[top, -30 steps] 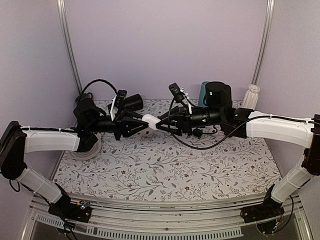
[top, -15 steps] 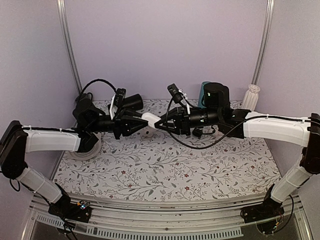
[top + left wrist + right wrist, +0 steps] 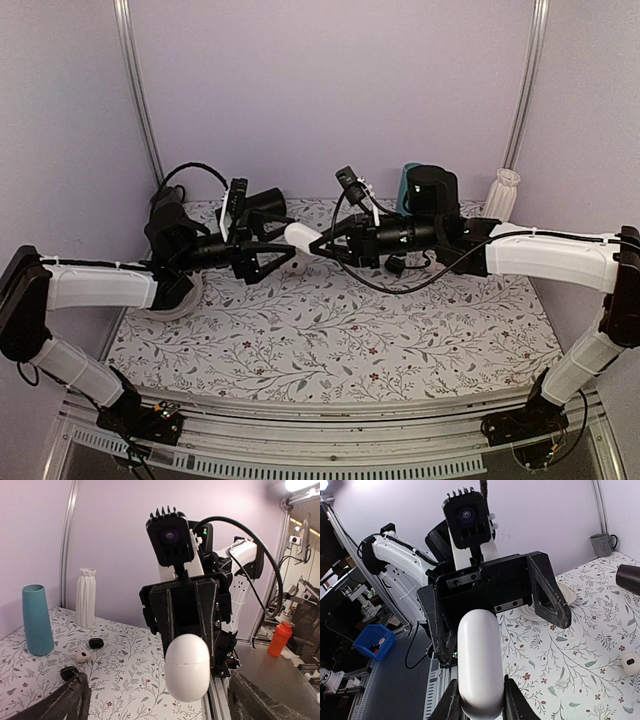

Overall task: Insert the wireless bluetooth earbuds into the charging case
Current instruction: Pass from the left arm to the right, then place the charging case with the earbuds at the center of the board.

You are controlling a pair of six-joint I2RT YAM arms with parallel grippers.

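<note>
Next, I set the white charging case down with my right gripper between the small white round piece and the black earbuds [image 3: 350,272]. The case now hangs high above the table, nearer my base than that spot.
The white charging case [image 3: 300,236] hangs closed above the table's middle, with my right gripper [image 3: 318,241] shut on its end. In the right wrist view the case [image 3: 480,667] sits pinched between my two fingertips [image 3: 451,702]. My left gripper [image 3: 266,257] stands open just left of the case, its fingers spread wide and touching nothing. From the left wrist the case [image 3: 186,667] floats ahead of my own gripper [image 3: 160,705], clear of both fingers. Two small black earbuds [image 3: 95,643] [image 3: 68,672] lie on the floral table near the vases.
A teal vase [image 3: 37,620] and a white ribbed vase [image 3: 86,597] stand at the back right. A small white round piece [image 3: 81,656] lies between the earbuds. A white plate [image 3: 165,300] sits at the left, a grey mug [image 3: 604,544] behind it.
My left gripper has opened, let go of the case and drawn back slightly left. The right gripper has closed on the case and now holds it alone.
</note>
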